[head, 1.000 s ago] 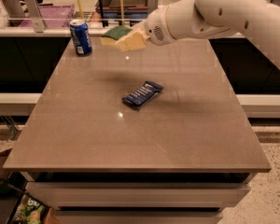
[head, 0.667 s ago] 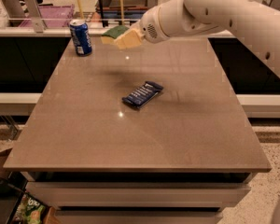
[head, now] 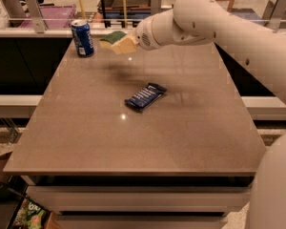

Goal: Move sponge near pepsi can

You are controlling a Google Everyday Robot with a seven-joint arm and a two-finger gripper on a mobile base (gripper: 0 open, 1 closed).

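Note:
I should use my gripper to set the sponge, still held in the air, free on the brown table [head: 107, 53], close beside the pepsi can and near the far edge of the table.
The sponge [head: 117, 41], dark green on top with pale yellow foam below, is held in the air above the far left part of the table. My gripper [head: 128, 41] is shut on the sponge at its right end, at the tip of the white arm that reaches in from the right. The pepsi can [head: 82, 37], blue with white markings, stands upright near the table's far left corner, a short way to the left of the sponge.
A dark blue snack bar wrapper [head: 145, 96] lies flat near the middle of the brown table [head: 133, 142]. Rails, a purple bin [head: 55, 15] and shelving stand behind the far edge. The white arm [head: 238, 27] spans the right side.
The gripper has carried the sponge a little to the left, closer to the pepsi can. The can and the wrapper have not moved.

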